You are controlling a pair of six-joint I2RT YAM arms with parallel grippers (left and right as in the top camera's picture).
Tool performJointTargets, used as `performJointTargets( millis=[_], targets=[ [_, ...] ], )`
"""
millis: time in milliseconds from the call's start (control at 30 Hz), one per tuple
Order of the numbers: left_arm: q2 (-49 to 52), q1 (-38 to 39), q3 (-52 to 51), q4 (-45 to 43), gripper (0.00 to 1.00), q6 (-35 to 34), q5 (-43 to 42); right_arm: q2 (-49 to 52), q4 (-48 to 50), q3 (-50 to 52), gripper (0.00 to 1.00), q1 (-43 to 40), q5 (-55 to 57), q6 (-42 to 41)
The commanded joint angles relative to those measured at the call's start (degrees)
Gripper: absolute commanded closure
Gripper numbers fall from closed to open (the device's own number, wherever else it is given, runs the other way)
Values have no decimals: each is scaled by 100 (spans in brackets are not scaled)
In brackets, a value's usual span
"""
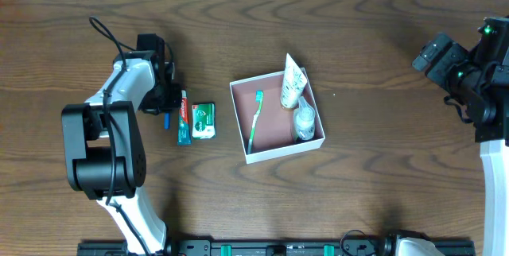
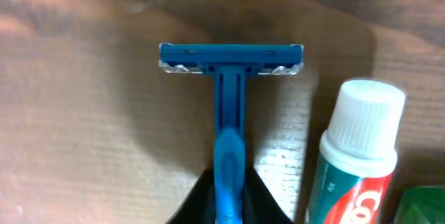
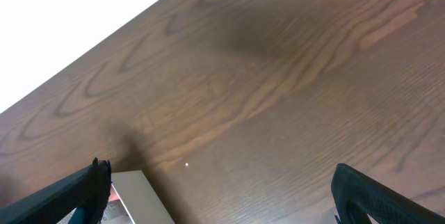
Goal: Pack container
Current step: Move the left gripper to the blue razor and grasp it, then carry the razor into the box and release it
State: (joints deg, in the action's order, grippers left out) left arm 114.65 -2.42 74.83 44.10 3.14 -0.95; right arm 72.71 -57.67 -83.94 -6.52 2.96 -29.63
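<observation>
The robot's left gripper should release the blue razor, now held between its fingers, in the container [image 1: 267,124], between the green toothbrush and the small clear bottle.
The container [image 1: 238,101] is a shallow white box with a pink-brown inside at the table's middle. It holds a green toothbrush [image 1: 256,117], a white tube [image 1: 293,81] leaning on its far wall, and a small clear bottle [image 1: 303,121]. My left gripper [image 1: 167,117] is left of the box, shut on the handle of a blue razor [image 2: 229,78] lying on the table. A toothpaste tube [image 1: 184,118] lies just right of the razor; it also shows in the left wrist view [image 2: 358,154]. My right gripper [image 3: 222,189] is open and empty, raised at the far right. A corner of the container [image 3: 142,196] shows at the lower left of its wrist view.
A small green and white packet [image 1: 203,120] lies between the toothpaste tube and the container. The left arm's base [image 1: 184,250] stands at the front left. The right arm [image 1: 477,73] reaches in from the right edge. Bare wood lies between the box and the right arm.
</observation>
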Motion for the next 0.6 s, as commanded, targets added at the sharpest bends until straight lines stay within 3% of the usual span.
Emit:
performJointTargets(
  millis=[0,267,400,567],
  targets=[
    [-155,-2,127,291,94,-455,46,4,-2,-63,1,-26,0,-79],
    [-1893,439,332,975,94,-1443,-280,4,-2,-63,1,-26,0,-79],
    [-2769,1261,328,885,94,-2011,-422,4,-2,-63,1,-26,0,-79],
    [-2894,2461,223,468,94,-2918,-297,4,0,-63,1,-26,0,-76]
  ],
)
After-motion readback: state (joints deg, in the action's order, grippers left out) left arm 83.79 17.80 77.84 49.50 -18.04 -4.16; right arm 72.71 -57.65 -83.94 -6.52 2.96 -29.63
